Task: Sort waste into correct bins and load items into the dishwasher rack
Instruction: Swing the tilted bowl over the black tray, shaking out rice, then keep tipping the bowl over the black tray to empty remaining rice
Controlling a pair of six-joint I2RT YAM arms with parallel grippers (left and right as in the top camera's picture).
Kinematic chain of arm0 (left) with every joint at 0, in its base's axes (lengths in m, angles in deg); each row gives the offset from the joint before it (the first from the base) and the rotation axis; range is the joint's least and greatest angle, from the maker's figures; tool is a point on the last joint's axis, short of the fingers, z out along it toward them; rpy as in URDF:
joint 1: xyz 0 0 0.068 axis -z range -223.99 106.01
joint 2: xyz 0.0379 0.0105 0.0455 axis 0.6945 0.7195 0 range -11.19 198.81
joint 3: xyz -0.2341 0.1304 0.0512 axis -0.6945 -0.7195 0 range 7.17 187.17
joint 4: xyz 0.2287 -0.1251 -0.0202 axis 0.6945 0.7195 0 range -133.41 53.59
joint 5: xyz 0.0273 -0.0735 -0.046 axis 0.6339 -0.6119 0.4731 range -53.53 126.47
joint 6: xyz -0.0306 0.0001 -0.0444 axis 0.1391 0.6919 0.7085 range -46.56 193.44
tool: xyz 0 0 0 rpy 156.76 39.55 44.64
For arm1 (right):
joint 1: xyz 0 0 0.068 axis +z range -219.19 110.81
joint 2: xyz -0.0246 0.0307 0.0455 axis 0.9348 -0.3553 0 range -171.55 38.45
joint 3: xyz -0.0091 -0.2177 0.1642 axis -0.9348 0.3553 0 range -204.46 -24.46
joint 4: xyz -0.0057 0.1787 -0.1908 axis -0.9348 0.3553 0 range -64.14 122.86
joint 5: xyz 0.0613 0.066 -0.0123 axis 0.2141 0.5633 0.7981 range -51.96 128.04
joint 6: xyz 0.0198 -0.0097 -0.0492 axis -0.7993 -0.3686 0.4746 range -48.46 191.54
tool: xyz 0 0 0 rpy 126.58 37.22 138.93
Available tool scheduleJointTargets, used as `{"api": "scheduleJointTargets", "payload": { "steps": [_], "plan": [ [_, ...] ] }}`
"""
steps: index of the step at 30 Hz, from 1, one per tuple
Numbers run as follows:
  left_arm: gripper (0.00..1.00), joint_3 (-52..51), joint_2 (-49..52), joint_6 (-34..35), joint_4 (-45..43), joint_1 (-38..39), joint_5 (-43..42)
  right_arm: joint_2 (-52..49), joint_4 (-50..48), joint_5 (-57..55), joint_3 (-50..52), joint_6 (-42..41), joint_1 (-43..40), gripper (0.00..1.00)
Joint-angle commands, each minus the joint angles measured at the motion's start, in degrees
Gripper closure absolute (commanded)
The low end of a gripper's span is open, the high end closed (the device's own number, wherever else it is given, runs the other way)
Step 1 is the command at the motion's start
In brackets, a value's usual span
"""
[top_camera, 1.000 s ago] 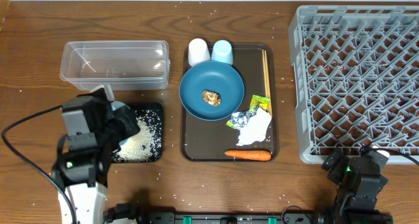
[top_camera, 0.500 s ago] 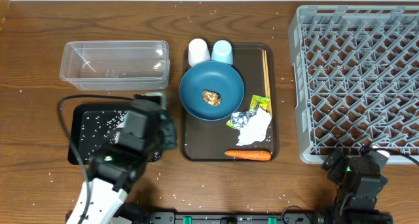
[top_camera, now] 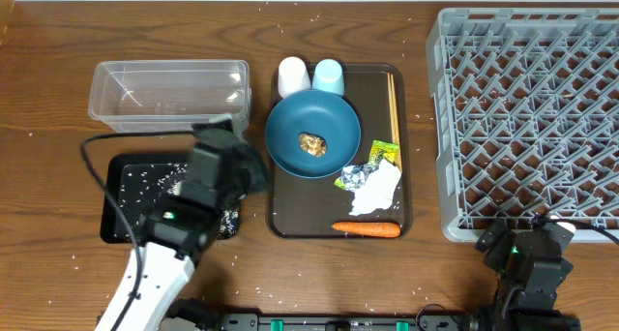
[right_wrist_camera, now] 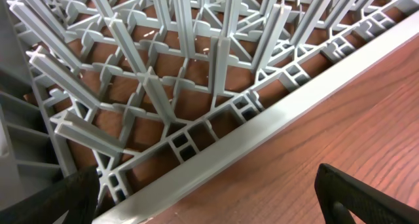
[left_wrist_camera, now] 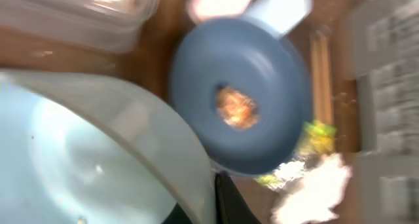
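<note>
My left gripper needs to set the light blue bowl down on the serving tray (top_camera: 299, 206), between the blue plate and the tray's front edge.
My left gripper (top_camera: 232, 162) is shut on the light blue bowl (left_wrist_camera: 98, 158), held tilted between the black tray (top_camera: 131, 176) and the brown serving tray (top_camera: 290, 215). Loose rice (top_camera: 155, 181) lies in the black tray. The blue plate (top_camera: 312, 133) carries the brown lump (top_camera: 311, 143). Behind it stand the white cup (top_camera: 293, 75) and blue cup (top_camera: 329, 75). Chopsticks (top_camera: 392, 104), packet (top_camera: 385, 155), foil ball (top_camera: 356, 176), napkin (top_camera: 379, 188) and carrot (top_camera: 368, 229) lie on the serving tray. My right gripper (top_camera: 527, 249) is open at the rack's (top_camera: 527, 118) front edge.
The clear tub (top_camera: 169, 94) stands behind the black tray, with a few specks inside. Rice grains are scattered over the wooden table. The rack's front wall (right_wrist_camera: 262, 126) fills the right wrist view, with bare table in front of it.
My left arm has swung from over the black tray to the right and back, toward the serving tray, with the bowl still in its grip. The right arm has not moved.
</note>
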Motion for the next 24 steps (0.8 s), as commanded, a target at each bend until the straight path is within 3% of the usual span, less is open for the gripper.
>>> {"api": "scheduleJointTargets", "payload": {
  "steps": [1,9,12,19,24],
  "plan": [
    [0.94,0.48,-0.66,2.56,-4.07,-9.31,-27.96,0.09,0.04,-0.61,-0.66,0.66,-0.37,0.01],
    [0.94,0.46,3.13,3.78,-10.97,-33.53,-66.45,0.09,0.04,-0.61,-0.63,0.66,-0.37,0.01],
    [0.94,0.46,6.69,3.54,-10.95,-40.85,-75.67,0.09,0.04,-0.61,-0.66,0.68,-0.37,0.01],
    [0.94,0.46,16.24,5.42,-8.76,-48.98,-79.3,0.09,0.04,-0.61,-0.66,0.66,-0.37,0.01],
    [0.94,0.46,20.83,13.27,-8.7,-49.29,-79.32,0.09,0.04,-0.61,-0.66,0.66,-0.37,0.01]
  ]
}}
